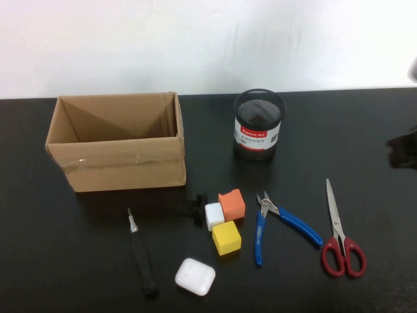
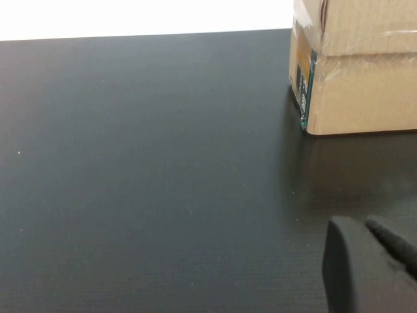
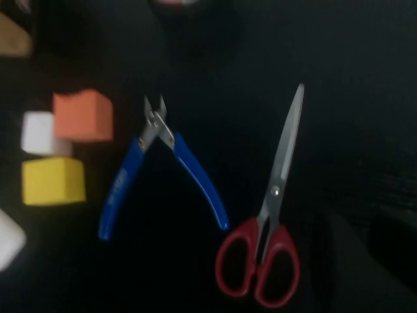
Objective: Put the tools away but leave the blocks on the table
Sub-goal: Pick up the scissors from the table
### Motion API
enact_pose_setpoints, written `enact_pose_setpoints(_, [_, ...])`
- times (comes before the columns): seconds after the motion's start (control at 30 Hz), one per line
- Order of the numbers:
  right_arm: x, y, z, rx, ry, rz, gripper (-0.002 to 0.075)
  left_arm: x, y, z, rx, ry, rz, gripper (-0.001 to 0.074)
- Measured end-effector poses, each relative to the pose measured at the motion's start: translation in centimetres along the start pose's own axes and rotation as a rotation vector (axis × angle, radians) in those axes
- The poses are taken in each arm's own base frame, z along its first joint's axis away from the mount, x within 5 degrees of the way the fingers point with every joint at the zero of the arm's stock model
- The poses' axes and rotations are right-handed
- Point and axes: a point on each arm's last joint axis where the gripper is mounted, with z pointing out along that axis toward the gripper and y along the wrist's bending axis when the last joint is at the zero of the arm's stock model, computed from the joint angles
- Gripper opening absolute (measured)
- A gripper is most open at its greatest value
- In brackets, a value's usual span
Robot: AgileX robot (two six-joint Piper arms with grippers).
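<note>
Next, my right gripper goes next to the base of the scissors' blades (image 1: 335,218) (image 3: 277,178), by the screw, and closes there.
Red-handled scissors (image 1: 341,238) (image 3: 268,241) lie at the right of the black table (image 1: 78,261), blades pointing away. To their left are blue-handled pliers (image 1: 277,222) (image 3: 156,173), then the orange block (image 1: 232,204) (image 3: 83,115), the white block (image 1: 214,216) (image 3: 38,132) and the yellow block (image 1: 227,237) (image 3: 53,180), touching in a cluster. A black-handled screwdriver (image 1: 141,253) lies front left. My right gripper (image 1: 404,149) (image 3: 365,261) hovers at the right edge, beyond and to the right of the scissors, holding nothing. In the left wrist view my left gripper (image 2: 368,228) is shut and empty, low over bare table near a box corner.
An open cardboard box (image 1: 117,140) (image 2: 355,72) stands back left. A black mesh pen cup (image 1: 258,124) stands back centre. A white rounded-square case (image 1: 195,276) lies in front of the blocks. A small black knob piece (image 1: 193,207) sits left of the white block.
</note>
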Motion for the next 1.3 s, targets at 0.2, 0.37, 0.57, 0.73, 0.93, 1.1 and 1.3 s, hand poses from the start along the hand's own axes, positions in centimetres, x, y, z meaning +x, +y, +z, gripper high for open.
enact_pose_setpoints(0.2, [-0.4,1.2,4.5,-0.008,0.124,0.012,0.0298,0.0,0.0,0.0,0.000,0.000,0.000,0.0000])
enact_pose_setpoints(0.37, [-0.1,0.9,8.2,0.070,0.229,0.041,0.0298,0.0,0.0,0.0,0.000,0.000,0.000,0.0000])
enact_pose_setpoints(0.57, [-0.3,0.6,11.6,0.122,0.290,0.060,0.0298,0.0,0.0,0.0,0.000,0.000,0.000,0.0000])
enact_pose_setpoints(0.73, [-0.4,0.4,14.3,0.121,0.318,0.072,0.0298,0.0,0.0,0.0,0.000,0.000,0.000,0.0000])
enact_pose_setpoints(0.93, [-0.1,0.4,16.8,0.098,0.318,0.111,0.0298,0.0,0.0,0.0,0.000,0.000,0.000,0.0000])
enact_pose_setpoints(1.1, [0.4,0.3,18.3,0.097,0.334,0.125,0.0298,0.0,0.0,0.0,0.000,0.000,0.000,0.0000])
enact_pose_setpoints(1.3, [0.9,0.1,19.3,0.104,0.367,0.125,0.0270,0.0,0.0,0.0,0.000,0.000,0.000,0.0000])
